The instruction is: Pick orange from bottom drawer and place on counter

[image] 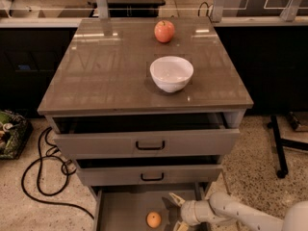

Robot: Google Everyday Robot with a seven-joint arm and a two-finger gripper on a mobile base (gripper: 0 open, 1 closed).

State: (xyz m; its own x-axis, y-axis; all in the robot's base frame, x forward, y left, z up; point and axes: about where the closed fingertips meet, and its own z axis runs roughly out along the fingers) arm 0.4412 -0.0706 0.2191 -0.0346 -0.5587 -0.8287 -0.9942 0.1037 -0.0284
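Observation:
The robot's gripper will close around the middle of the orange (154, 219) in the open bottom drawer.
The orange (154, 219) lies on the flat grey floor of the open bottom drawer (120, 211), near the picture's lower edge. My gripper (176, 211) is inside that drawer, just right of the orange and not touching it. It is open, with one finger (175, 198) pointing left above and the other at the frame's bottom edge. My white arm (231, 211) reaches in from the lower right. The glossy brown-grey counter (106, 76) tops the cabinet.
A white bowl (171, 73) stands mid-counter and a reddish apple (164, 31) sits behind it. The two upper drawers (147, 143) are pulled partly out above the bottom one. Black cables (45, 170) lie on the floor at left. A black stand leg (278, 143) is at right.

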